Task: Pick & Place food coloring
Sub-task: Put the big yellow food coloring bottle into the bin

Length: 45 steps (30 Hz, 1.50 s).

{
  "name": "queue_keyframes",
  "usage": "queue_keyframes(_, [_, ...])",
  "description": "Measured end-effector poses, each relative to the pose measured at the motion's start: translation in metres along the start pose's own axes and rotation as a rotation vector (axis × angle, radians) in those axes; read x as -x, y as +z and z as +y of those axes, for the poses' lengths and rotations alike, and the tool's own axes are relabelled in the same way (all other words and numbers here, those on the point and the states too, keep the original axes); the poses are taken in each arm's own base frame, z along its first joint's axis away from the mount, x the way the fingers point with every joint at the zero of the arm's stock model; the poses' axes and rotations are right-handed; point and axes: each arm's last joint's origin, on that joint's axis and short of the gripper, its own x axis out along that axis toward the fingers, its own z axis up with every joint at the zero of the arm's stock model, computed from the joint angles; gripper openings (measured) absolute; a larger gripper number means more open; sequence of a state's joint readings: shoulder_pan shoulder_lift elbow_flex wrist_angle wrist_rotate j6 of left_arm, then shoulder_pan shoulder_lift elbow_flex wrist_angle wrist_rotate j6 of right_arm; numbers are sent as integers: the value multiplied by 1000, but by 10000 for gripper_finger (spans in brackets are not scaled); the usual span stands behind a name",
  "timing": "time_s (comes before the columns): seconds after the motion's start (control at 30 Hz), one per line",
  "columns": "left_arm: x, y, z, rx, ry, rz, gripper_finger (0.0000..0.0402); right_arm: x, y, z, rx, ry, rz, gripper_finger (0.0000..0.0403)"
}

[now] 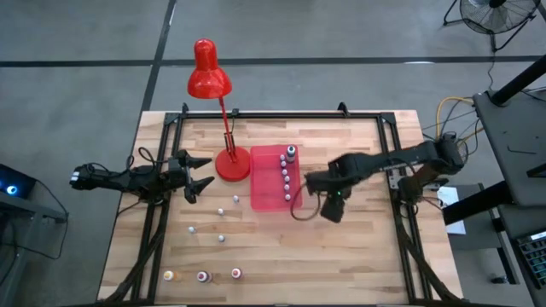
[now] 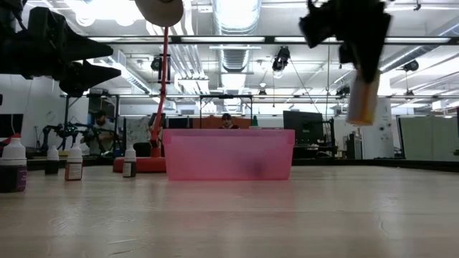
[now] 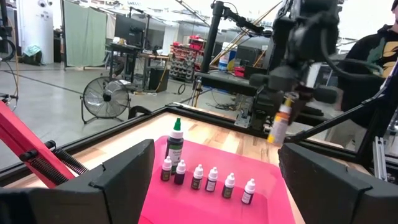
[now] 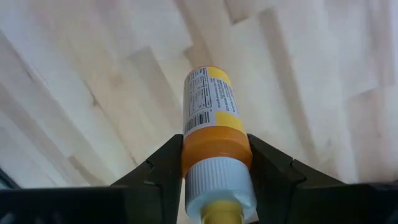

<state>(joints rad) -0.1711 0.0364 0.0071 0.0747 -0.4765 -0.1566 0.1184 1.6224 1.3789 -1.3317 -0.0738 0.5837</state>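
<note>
My right gripper should set the food coloring bottle down in the pink-red tray [image 1: 293, 167] next to the taller dark bottle.
My right gripper [image 1: 311, 182] hangs just right of the translucent pink-red tray [image 1: 264, 198], shut on a food coloring bottle [image 2: 362, 97] with a yellow label, an orange band and a white cap. Several more small bottles [image 3: 211, 178] stand upright in a row inside the tray, beside one taller dark bottle [image 3: 175, 144]. Other tiny bottles stand on the wood left of and nearer than the tray [image 1: 220, 211], and three stand by the near edge [image 1: 202, 276]. My left gripper [image 1: 203, 173] is open and waits left of the red lamp's base [image 1: 232, 165], touching nothing. My right gripper [image 4: 214, 155] pinches the bottle by its orange band [image 4: 214, 146] just under the white cap, one finger [image 4: 163, 167] on each side. The fingers come from above, pointing down. The bottle hangs below them, cap end up, slightly tilted and lifted clear of the table [image 2: 362, 107].
The red desk lamp [image 1: 209, 72] stands left of the tray, its head over the far edge. A black frame [image 1: 281, 113] runs along the table's far and side edges. Bare wood [image 1: 358, 247] lies right of and nearer than the tray. A person [image 3: 379, 50] shows beyond the table.
</note>
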Motion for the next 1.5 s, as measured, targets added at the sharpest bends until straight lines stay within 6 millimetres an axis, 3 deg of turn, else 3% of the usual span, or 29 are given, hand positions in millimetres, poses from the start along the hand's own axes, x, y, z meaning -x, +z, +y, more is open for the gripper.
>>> queue_keyframes(0.37, [0,0,0,0,0,0,314,32,58,-30,-1,-24,-40,134])
queue_keyframes(0.7, [0,0,0,0,1,0,314,32,117,-53,157,-79,-39,134])
queue_keyframes(0.93, [0,0,0,0,1,0,314,28,155,-59,250,-96,-40,134])
queue_keyframes(1.17, [0,0,0,0,1,0,314,13,178,-61,300,-109,-25,134])
queue_keyframes(1.5, [0,0,0,0,1,0,314,-10,187,-72,302,-127,42,133])
